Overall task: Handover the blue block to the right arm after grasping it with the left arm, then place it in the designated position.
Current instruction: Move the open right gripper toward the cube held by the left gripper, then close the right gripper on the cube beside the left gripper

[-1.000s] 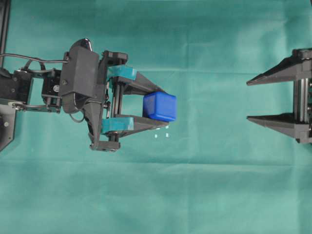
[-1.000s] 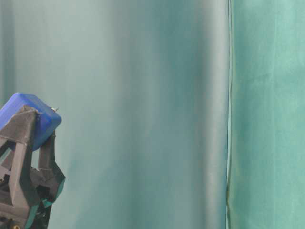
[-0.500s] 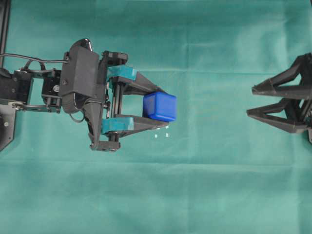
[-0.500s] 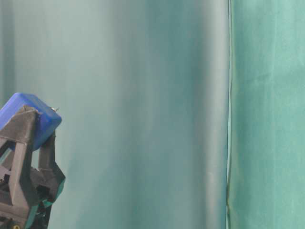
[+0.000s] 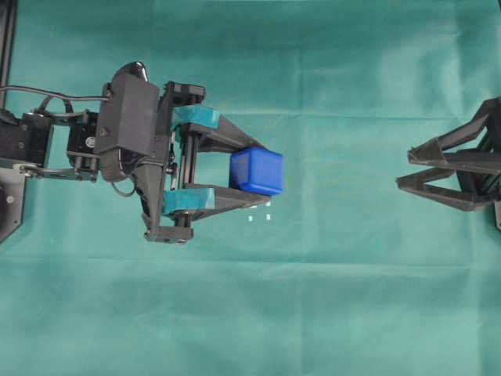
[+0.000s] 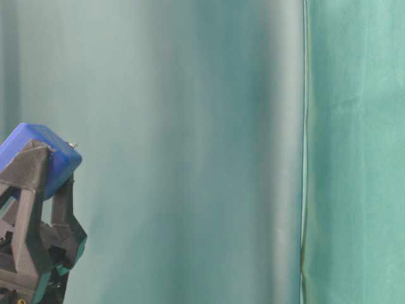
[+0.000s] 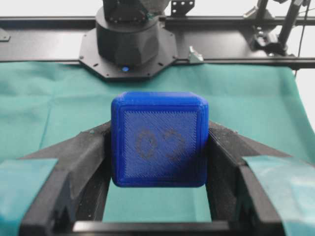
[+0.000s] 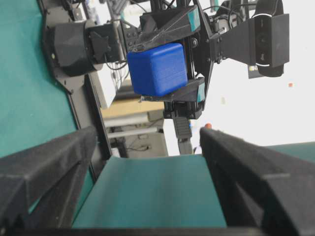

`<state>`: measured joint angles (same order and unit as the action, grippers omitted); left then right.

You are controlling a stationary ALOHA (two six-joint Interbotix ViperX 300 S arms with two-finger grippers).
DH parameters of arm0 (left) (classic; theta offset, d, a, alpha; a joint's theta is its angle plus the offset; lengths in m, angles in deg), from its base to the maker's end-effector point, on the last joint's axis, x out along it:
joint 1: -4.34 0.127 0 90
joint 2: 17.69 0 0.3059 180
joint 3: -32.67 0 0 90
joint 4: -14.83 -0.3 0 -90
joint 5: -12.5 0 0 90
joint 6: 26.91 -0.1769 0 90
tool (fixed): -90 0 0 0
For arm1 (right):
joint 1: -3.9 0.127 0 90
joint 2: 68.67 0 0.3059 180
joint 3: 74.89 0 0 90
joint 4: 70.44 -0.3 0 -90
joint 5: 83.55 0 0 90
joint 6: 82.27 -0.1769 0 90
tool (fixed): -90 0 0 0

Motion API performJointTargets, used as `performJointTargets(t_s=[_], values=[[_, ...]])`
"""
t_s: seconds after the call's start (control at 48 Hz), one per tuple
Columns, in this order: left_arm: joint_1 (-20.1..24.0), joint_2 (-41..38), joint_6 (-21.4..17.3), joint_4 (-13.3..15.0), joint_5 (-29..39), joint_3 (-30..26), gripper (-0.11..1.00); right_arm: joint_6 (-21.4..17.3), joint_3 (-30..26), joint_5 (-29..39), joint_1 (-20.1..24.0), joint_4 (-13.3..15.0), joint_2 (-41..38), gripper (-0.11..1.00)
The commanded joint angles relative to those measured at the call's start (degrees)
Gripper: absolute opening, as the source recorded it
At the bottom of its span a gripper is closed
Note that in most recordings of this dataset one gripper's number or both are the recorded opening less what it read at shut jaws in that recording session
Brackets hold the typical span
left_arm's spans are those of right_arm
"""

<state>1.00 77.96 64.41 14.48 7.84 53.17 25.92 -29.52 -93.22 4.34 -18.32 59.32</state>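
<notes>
The left gripper's fingers cover two other sides of the blue block, so next my right gripper closes on its top and bottom side [image 5: 257, 168].
The blue block [image 5: 257, 171] hangs above the green cloth, pinched between the teal-banded fingers of my left gripper [image 5: 263, 171], which is shut on it. The left wrist view shows the blue block [image 7: 158, 140] square between both fingers, a faint mark on its face. From table level the blue block [image 6: 38, 149] sits tilted at the fingertips. My right gripper [image 5: 404, 170] is open and empty at the right edge, rolled on its side and pointing at the block across a wide gap. The designated position [image 5: 260, 213], tiny white marks, lies just below the left gripper's lower finger.
Green cloth [image 5: 313, 298] covers the table. A black frame rail [image 5: 6, 39] runs along the far left. The right arm's base [image 7: 128, 34] and a black rail stand beyond the cloth in the left wrist view.
My right gripper has rolled about its own axis, so its two fingers now look closer together from above. The left gripper and block have not moved.
</notes>
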Motion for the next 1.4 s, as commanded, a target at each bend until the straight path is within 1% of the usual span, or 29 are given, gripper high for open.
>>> performJointTargets(t_s=[0.0,0.916,1.187,1.375], values=[[-0.26,1.23,0.09,0.09,-0.26,-0.62,0.47,-0.18,-1.67,-0.44,0.09,0.09,-0.18,0.93],[-0.26,1.23,0.09,0.09,0.09,-0.62,0.47,-0.26,-2.11,-0.53,0.09,0.09,-1.23,0.93],[-0.26,1.23,0.09,0.09,0.09,-0.62,0.47,-0.26,-4.66,-0.79,0.09,0.09,-5.19,0.93],[-0.26,1.23,0.09,0.09,0.09,-0.7,0.47,-0.26,-7.03,-2.72,0.09,0.09,-9.14,0.93]])
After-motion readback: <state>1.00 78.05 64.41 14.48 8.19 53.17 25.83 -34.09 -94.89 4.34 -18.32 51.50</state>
